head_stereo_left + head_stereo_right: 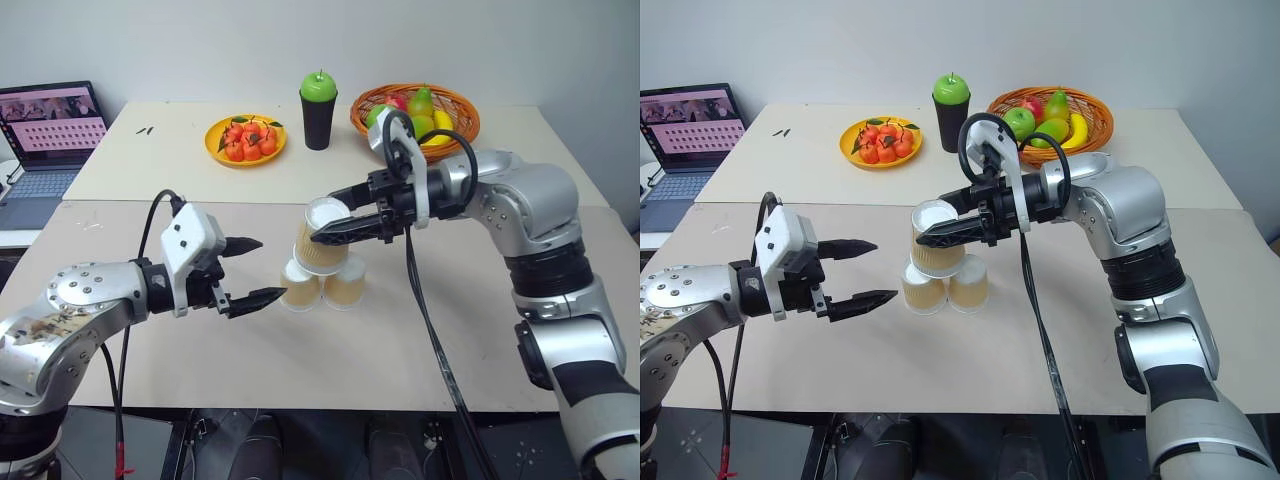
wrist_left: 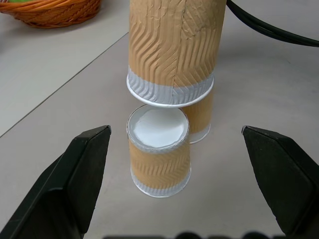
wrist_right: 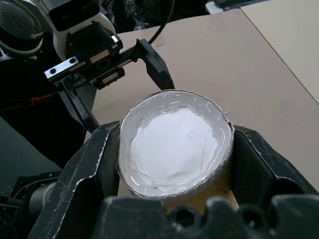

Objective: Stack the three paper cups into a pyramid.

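Observation:
I should let go of the paper cup in my right gripper so that it bridges the tops of both lower cups (image 1: 323,274), which will complete the pyramid.
Two paper cups stand upside down side by side on the table, the left cup (image 1: 299,286) and the right cup (image 1: 346,283). My right gripper (image 1: 324,220) is shut on the third paper cup (image 1: 322,245), also upside down and slightly tilted, directly over the pair. Its rim is still a little above the tops of the lower cups (image 2: 158,157). In the left wrist view the held cup (image 2: 172,50) hangs over the nearer one. My left gripper (image 1: 272,267) is open, level with the cups and just to their left, holding nothing.
At the back of the table stand a black cup topped with a green apple (image 1: 319,110), a yellow plate of red fruit (image 1: 246,138) and a wicker fruit basket (image 1: 458,105). A laptop (image 1: 45,140) sits at the far left. A cable hangs from my right wrist.

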Motion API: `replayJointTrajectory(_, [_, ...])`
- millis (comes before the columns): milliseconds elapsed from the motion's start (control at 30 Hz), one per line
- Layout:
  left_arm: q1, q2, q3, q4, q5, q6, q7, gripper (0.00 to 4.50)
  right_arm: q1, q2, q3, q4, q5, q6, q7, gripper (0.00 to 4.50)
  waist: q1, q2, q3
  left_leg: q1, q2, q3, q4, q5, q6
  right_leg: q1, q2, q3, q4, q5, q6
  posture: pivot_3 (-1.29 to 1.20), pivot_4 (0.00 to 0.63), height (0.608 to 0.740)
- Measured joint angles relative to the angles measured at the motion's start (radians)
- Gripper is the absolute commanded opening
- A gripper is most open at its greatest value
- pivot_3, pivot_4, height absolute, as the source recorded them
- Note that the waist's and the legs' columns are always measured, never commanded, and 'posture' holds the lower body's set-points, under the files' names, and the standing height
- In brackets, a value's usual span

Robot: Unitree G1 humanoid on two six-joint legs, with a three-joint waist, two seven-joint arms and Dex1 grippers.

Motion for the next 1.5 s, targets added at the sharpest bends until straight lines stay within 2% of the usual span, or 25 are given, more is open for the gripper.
replayJointTrajectory(833, [0.011, 0.03, 0.02, -0.012, -0.024, 0.009, 0.003, 4.5, 0.069, 0.008, 0.034, 0.001, -0.08, -0.11, 0.036, 3.04, 0.0, 0.0, 0.0, 0.0, 0.0, 0.0, 0.0, 0.0, 0.0, 0.0, 0.0, 0.0, 0.0, 0.0, 0.0, 0.0, 0.15, 0.739])
replayJointTrajectory(1000, [0.008, 0.03, 0.02, -0.012, -0.023, 0.009, 0.007, 4.5, 0.069, 0.009, 0.035, 0.009, -0.088, -0.111, 0.04, 4.46, 0.001, 0.0, 0.0, 0.0, 0.0, 0.0, 0.0, 0.0, 0.0, 0.0, 0.0, 0.0, 0.0, 0.0, 0.0, 0.0, 0.15, 0.739])
replayJointTrajectory(1500, [0.003, 0.028, 0.003, -0.012, -0.022, 0.008, 0.016, 4.5, 0.068, -0.004, 0.031, 0.007, -0.095, -0.099, 0.07, 4.46, 0.001, 0.0, 0.0, 0.0, 0.0, 0.0, 0.0, 0.0, 0.0, 0.0, 0.0, 0.0, 0.0, -0.001, 0.0, 0.0, 0.15, 0.739])
